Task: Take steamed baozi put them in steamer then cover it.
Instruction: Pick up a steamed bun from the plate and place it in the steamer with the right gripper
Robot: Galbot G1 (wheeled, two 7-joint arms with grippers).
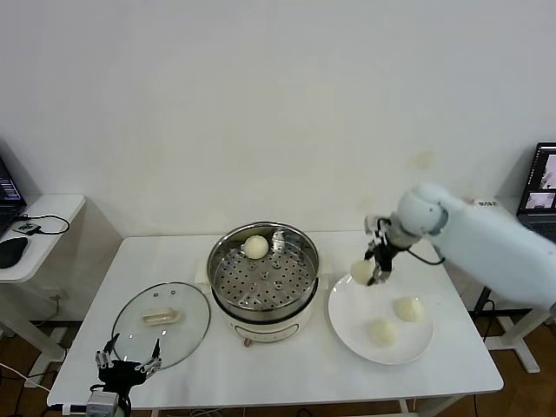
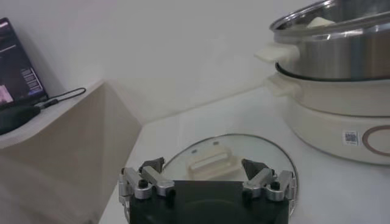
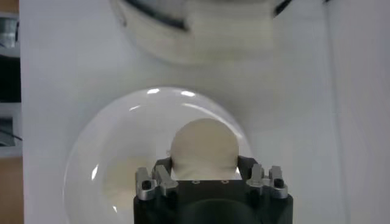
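Note:
Next, I release my right gripper's baozi in the steamer, on the tray's side [image 1: 233,276] nearest the glass cover.
The steel steamer [image 1: 262,276] stands mid-table on its cream base, uncovered, with one baozi [image 1: 255,247] on the perforated tray at the back. My right gripper [image 1: 369,274] is shut on a baozi [image 1: 361,272] and holds it above the left edge of the white plate [image 1: 347,326]; in the right wrist view this baozi [image 3: 203,145] sits between the jaws. Two baozi [image 1: 408,307] [image 1: 382,330] lie on the plate. The glass cover [image 1: 162,323] lies flat left of the steamer. My left gripper [image 1: 129,365] is open at the table's front left, just before the cover [image 2: 210,163].
A side table [image 1: 35,234] with a cable and a mouse stands at the left. A laptop screen [image 1: 540,178] shows at the far right. The steamer's base [image 2: 341,125] rises beyond the cover in the left wrist view.

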